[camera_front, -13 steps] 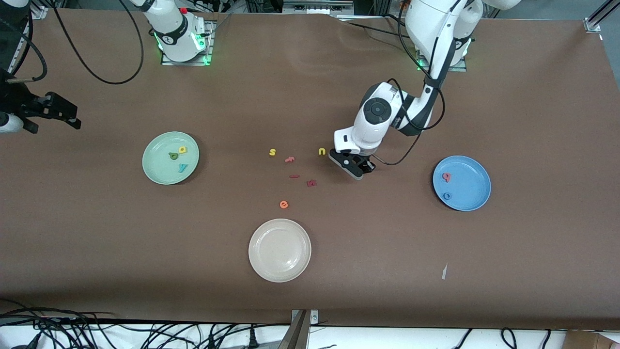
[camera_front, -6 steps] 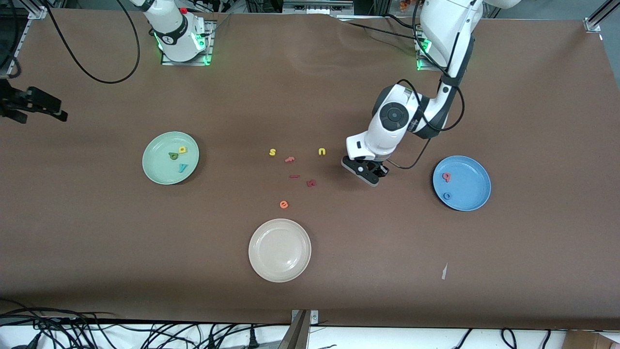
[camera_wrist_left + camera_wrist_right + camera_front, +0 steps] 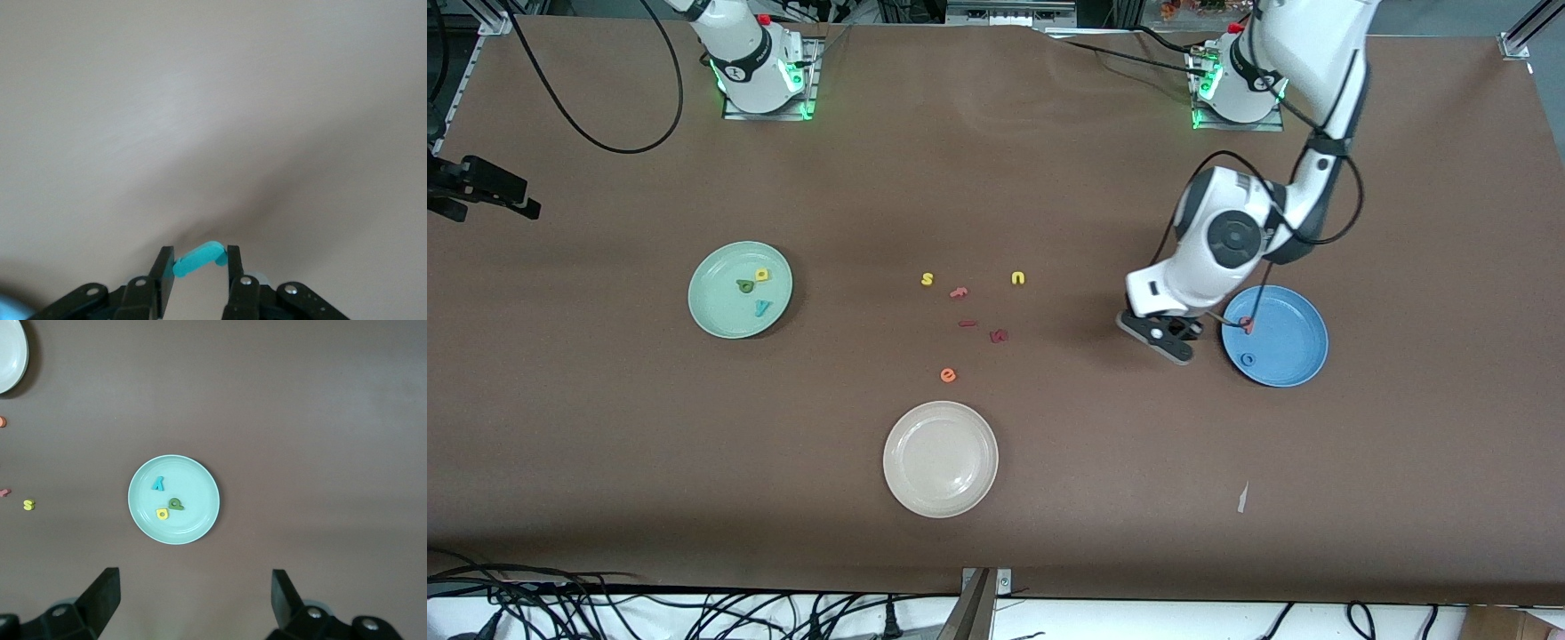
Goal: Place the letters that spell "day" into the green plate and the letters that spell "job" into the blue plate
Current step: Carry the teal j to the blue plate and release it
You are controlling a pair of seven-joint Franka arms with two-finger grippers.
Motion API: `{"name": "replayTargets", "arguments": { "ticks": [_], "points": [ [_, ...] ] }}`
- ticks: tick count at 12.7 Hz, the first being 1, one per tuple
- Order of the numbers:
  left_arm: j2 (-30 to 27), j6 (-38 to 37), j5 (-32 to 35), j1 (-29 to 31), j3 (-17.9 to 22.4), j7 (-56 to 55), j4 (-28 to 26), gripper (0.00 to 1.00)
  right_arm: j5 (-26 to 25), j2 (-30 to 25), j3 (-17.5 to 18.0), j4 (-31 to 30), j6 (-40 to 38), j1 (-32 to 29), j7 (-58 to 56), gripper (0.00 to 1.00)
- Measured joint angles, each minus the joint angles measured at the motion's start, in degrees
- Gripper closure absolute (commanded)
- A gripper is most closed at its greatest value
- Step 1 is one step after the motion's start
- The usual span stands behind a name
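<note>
The left gripper should release the teal j in the blue plate (image 3: 1280, 341), beyond the b and o from the green plate.
My left gripper (image 3: 1167, 340) hangs over the bare table beside the blue plate (image 3: 1294, 342), on the side toward the right arm's end. It is shut on the teal j (image 3: 200, 259), which spans the gap between the fingers of the left gripper (image 3: 198, 258). A salmon-red b (image 3: 1246, 325) and a blue o (image 3: 1248, 359) lie in the blue plate. The green plate (image 3: 711, 307) holds the dark green d (image 3: 745, 285), yellow a (image 3: 762, 275) and teal y (image 3: 762, 308). My right gripper (image 3: 195, 587) waits open, high above the green plate (image 3: 197, 480).
Loose letters lie mid-table: a yellow s (image 3: 927, 279), a yellow u (image 3: 1018, 278), three dark red letters (image 3: 999, 336) and an orange e (image 3: 948, 375). An off-white plate (image 3: 941, 484) sits nearer the front camera. A small scrap (image 3: 1242, 498) lies near the front edge.
My left arm has carried the teal j from beside the yellow u across to the edge of the blue plate. The right gripper has drifted slightly outward.
</note>
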Motion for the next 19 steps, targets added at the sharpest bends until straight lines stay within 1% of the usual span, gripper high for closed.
{"name": "replayTargets", "arguments": {
  "ticks": [1, 4, 7, 9, 10, 11, 12, 17, 19],
  "points": [
    [-1.0, -1.9, 0.6, 2.4, 0.1, 0.6, -0.1, 1.0, 0.0, 0.1, 0.1, 0.0, 0.0, 0.0, 0.0, 0.0],
    [-3.5, -4.3, 7.1, 9.8, 0.2, 2.2, -0.9, 1.0, 0.0, 0.1, 0.2, 0.0, 0.0, 0.0, 0.0, 0.0],
    [-5.0, -7.1, 7.5, 16.2, 0.2, 7.9, -1.6, 1.0, 0.0, 0.1, 0.3, 0.0, 0.0, 0.1, 0.0, 0.0],
    [-5.0, -7.5, 7.6, 19.6, 0.2, 10.8, -2.1, 1.0, 0.0, 0.1, 0.3, 0.1, 0.0, 0.1, 0.0, 0.0],
    [-4.9, -7.5, 8.0, 20.5, 0.2, 11.2, -2.6, 0.86, 0.0, 0.1, 0.3, 0.1, 0.0, 0.1, 0.0, 0.0],
    [-4.8, -7.5, 8.1, 20.8, 0.2, 11.4, -2.9, 0.41, 0.0, 0.1, 0.3, 0.1, 0.0, 0.1, 0.0, 0.0],
    [-4.5, -7.5, 8.1, 20.9, 0.1, 11.5, -3.2, 0.0, 0.0, 0.1, 0.3, 0.1, 0.0, 0.1, 0.0, 0.0],
    [-4.3, -7.4, 8.1, 20.9, -0.1, 11.4, -3.2, 0.0, 0.0, 0.1, 0.3, 0.1, 0.0, 0.1, 0.0, 0.0],
    [-4.7, -7.5, 8.1, 21.0, -0.1, 11.4, -4.3, 0.0, 0.0, 0.1, 0.3, 0.1, 0.0, 0.1, 0.0, 0.0]
  ]
}}
